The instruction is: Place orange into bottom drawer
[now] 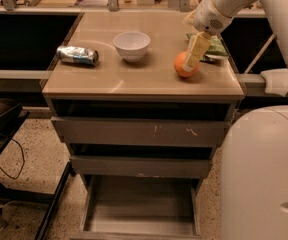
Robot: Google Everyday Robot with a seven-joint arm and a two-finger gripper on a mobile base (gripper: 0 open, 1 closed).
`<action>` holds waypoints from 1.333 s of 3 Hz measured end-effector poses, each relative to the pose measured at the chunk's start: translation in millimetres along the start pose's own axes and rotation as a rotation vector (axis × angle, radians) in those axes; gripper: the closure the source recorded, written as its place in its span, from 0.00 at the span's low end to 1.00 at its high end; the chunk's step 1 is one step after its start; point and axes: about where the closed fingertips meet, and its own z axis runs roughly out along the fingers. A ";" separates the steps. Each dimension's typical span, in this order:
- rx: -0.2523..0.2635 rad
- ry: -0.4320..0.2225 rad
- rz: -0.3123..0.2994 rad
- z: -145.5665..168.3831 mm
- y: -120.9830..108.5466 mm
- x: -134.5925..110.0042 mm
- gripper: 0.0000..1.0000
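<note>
I will next close my gripper on the sides of the orange [187,64], which sits in front of the green snack bag on top of the cabinet.
The orange [182,66] sits on the cabinet top at the right, near the front edge. My gripper [193,56] reaches down from the upper right and lies against the orange's right side, partly covering it. The bottom drawer [139,206] is pulled out at the foot of the cabinet, and its flat floor is bare.
A white bowl [131,45] stands at the middle back of the top and a crushed silver can [77,55] lies at the left. A green snack bag [214,46] lies behind the gripper. The two upper drawers [139,133] are slightly open. The robot's white arm [264,174] fills the right.
</note>
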 end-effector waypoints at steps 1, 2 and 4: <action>0.000 0.000 0.000 0.1 0.0 0.0 0.00; -0.015 -0.019 0.029 13.8 2.0 14.0 0.00; 0.025 -0.130 0.113 14.2 24.2 64.0 0.00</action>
